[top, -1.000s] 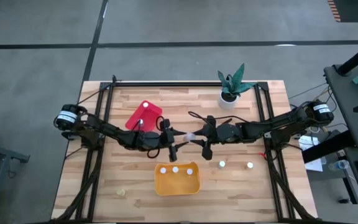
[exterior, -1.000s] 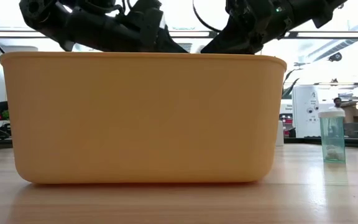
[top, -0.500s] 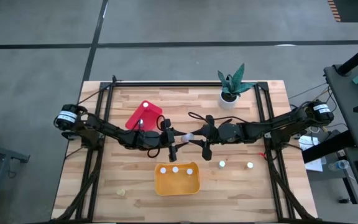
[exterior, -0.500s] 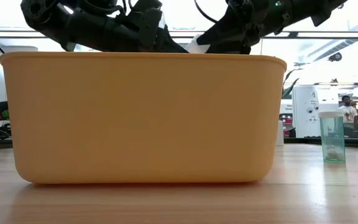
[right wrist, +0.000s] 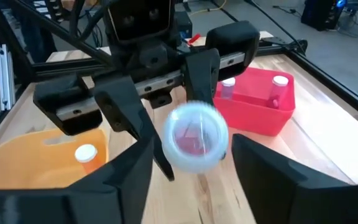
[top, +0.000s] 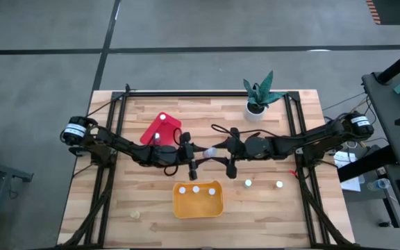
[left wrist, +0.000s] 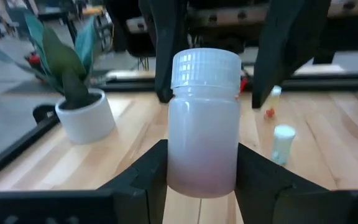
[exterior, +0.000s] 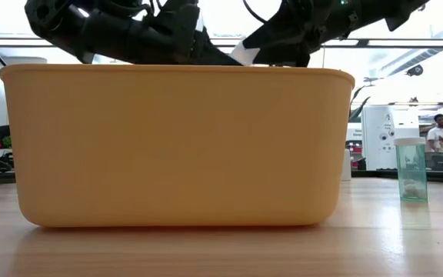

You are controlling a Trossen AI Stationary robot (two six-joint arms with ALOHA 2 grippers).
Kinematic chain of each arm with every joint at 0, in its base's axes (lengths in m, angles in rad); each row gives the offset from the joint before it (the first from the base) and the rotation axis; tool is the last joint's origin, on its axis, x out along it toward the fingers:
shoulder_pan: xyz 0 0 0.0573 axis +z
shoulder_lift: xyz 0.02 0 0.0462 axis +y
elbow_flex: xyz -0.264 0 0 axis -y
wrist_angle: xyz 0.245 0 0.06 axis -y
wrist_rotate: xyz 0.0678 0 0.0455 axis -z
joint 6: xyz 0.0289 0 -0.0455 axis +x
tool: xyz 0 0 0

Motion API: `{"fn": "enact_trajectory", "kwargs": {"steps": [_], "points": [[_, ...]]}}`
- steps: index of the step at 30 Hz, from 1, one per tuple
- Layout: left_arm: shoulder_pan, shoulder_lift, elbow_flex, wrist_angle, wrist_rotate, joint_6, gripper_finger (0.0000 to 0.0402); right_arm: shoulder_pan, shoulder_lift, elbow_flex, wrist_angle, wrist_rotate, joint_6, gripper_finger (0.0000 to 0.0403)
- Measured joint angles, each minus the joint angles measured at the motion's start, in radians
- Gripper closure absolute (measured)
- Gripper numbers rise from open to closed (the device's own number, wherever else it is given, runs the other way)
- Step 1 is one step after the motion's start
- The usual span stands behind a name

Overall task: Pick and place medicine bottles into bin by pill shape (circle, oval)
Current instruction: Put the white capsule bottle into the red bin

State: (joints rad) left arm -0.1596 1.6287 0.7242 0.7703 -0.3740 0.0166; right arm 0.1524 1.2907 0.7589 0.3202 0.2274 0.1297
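Observation:
The bottle's cap points toward my right gripper, so my left gripper needs to turn the bottle upright before my right gripper takes the bottle's body [left wrist: 202, 146].
A pale medicine bottle [left wrist: 202, 118] with a white ribbed cap [right wrist: 194, 137] is held in the air over the table's middle [top: 210, 150]. My left gripper [top: 203, 153] is shut on its bottom end. My right gripper [top: 219, 148] faces it from the right, open. Its fingers [right wrist: 135, 165] stand on either side of the cap, and a gap shows on one side. The red tub [top: 160, 128] holds two bottles [right wrist: 278, 87]. The yellow-orange tub [top: 198, 200] holds three white-capped bottles [top: 196, 189]. My left gripper pinches the bottom end of the bottle's body [left wrist: 174, 169] between its two fingers [left wrist: 143, 177]. The fingers come sloping down from the table's left. The bottle is tilted, across the fingers, its cap up and leaning toward the right arm, lifted clear of the table.
Two more bottles [top: 248, 183] [top: 279, 185] stand on the wood right of the yellow-orange tub; one shows in the low view [exterior: 411, 169]. A white pot with a green plant [top: 257, 104] stands at the back, a little right of the middle. A small yellowish thing [top: 135, 215] lies near the front left.
The bottle between the two grippers has risen a little. In the low view its white cap now shows above the yellow-orange tub's rim, where it was hidden a second ago.

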Motion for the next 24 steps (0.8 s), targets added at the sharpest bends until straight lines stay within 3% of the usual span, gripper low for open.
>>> {"fn": "enact_trajectory", "kwargs": {"steps": [6, 12, 24], "points": [[-0.006, 0.0, -0.04, 0.128, 0.01, 0.024, 0.0276, 0.022, -0.05, 0.0, -0.013, 0.0, -0.031, 0.015], [-0.006, 0.0, -0.111, 0.349, 0.109, 0.042, 0.0276, 0.066, -0.073, -0.021, 0.009, 0.0, -0.044, 0.0151], [-0.008, 0.0, -0.127, 0.431, 0.176, 0.051, 0.0276, 0.081, 0.054, -0.07, 0.389, 0.01, -0.109, 0.0165]]}}
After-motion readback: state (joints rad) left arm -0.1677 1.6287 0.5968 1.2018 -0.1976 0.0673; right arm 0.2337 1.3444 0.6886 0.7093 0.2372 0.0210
